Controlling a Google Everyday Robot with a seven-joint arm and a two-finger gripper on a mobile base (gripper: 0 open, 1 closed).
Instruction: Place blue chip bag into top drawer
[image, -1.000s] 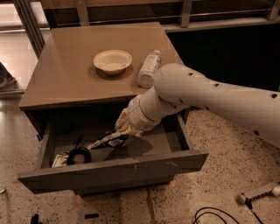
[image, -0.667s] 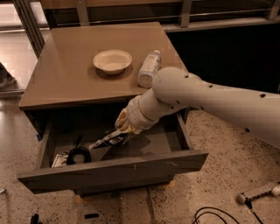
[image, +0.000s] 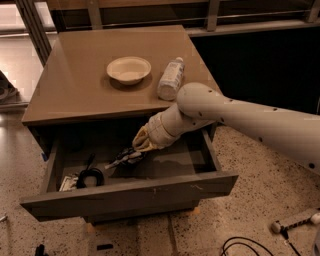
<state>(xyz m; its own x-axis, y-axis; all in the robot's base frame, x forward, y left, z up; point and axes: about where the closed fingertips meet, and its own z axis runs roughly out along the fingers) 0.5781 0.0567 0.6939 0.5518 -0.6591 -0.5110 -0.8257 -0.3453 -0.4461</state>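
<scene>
Next, I release the blue chip bag on the drawer's bottom, beside the black coiled item (image: 131, 160). The bag now hangs low over the drawer floor.
The top drawer (image: 130, 192) is pulled out under the cabinet top. My gripper (image: 136, 150) reaches down into it from the right, at the end of the white arm (image: 240, 117). It is shut on the blue chip bag (image: 124, 158), a dark crinkly bag with white patches. The bag sticks out to the lower left of the gripper and hangs low over the middle of the drawer floor. I cannot tell whether its far end touches the floor.
A black coiled item (image: 90, 176) and a small white item (image: 67, 184) lie in the drawer's left part. A cream bowl (image: 129, 69) and a white plastic bottle (image: 171, 78) are on the cabinet top (image: 75, 90). A tool (image: 295, 222) and a cable (image: 240, 246) lie on the floor at the right.
</scene>
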